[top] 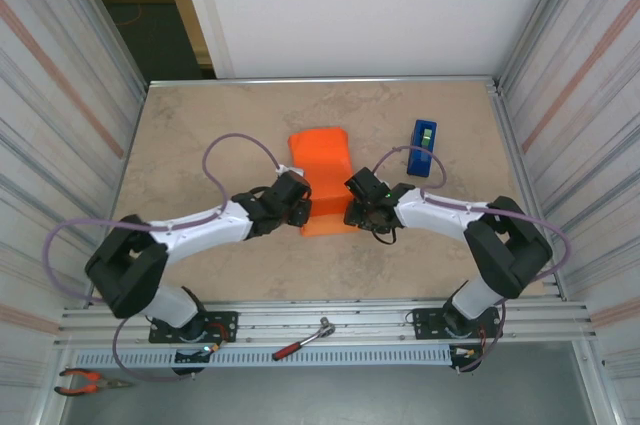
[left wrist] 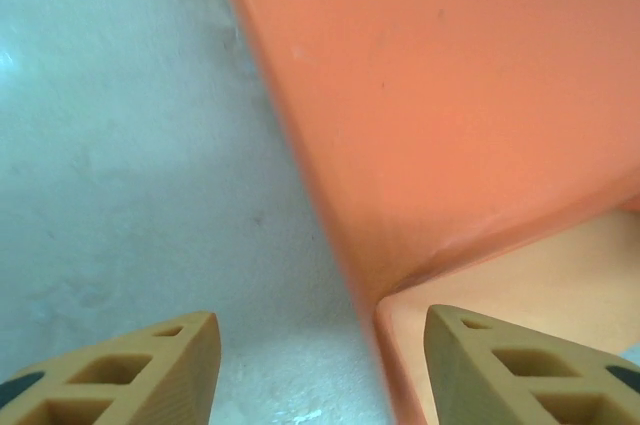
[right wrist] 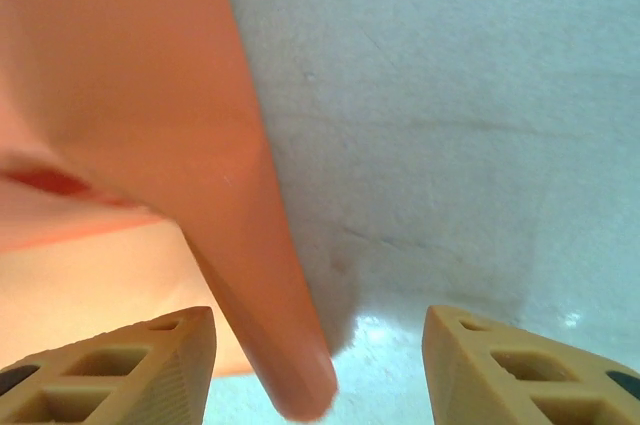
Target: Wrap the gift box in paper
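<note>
Next, I steady the bundle with my left gripper while my right gripper pinches the fold's tip (right wrist: pixel 305 387) and folds it in, because the raised fold sticks out beside the paper flap.
The orange paper (top: pixel 320 160) lies mid-table, folded into a humped bundle; the pink gift box is hidden. My left gripper (top: pixel 300 207) sits at the bundle's near left edge and my right gripper (top: pixel 352 207) at its near right edge. In the left wrist view the gripper (left wrist: pixel 320 365) is open, and the paper (left wrist: pixel 450 95) has its edge running down between the fingers. In the right wrist view the gripper (right wrist: pixel 320 365) is open too, with a raised fold of the paper (right wrist: pixel 130 65) tapering to a tip between the fingers, nearer the left one.
A blue tape dispenser (top: pixel 422 145) stands right of the paper, close behind the right arm. A ratchet with a red handle (top: pixel 305 338) lies on the front rail, and red pliers (top: pixel 85 380) lie below the rail at the left. Corrugated walls close in both sides of the beige table (top: pixel 200 135).
</note>
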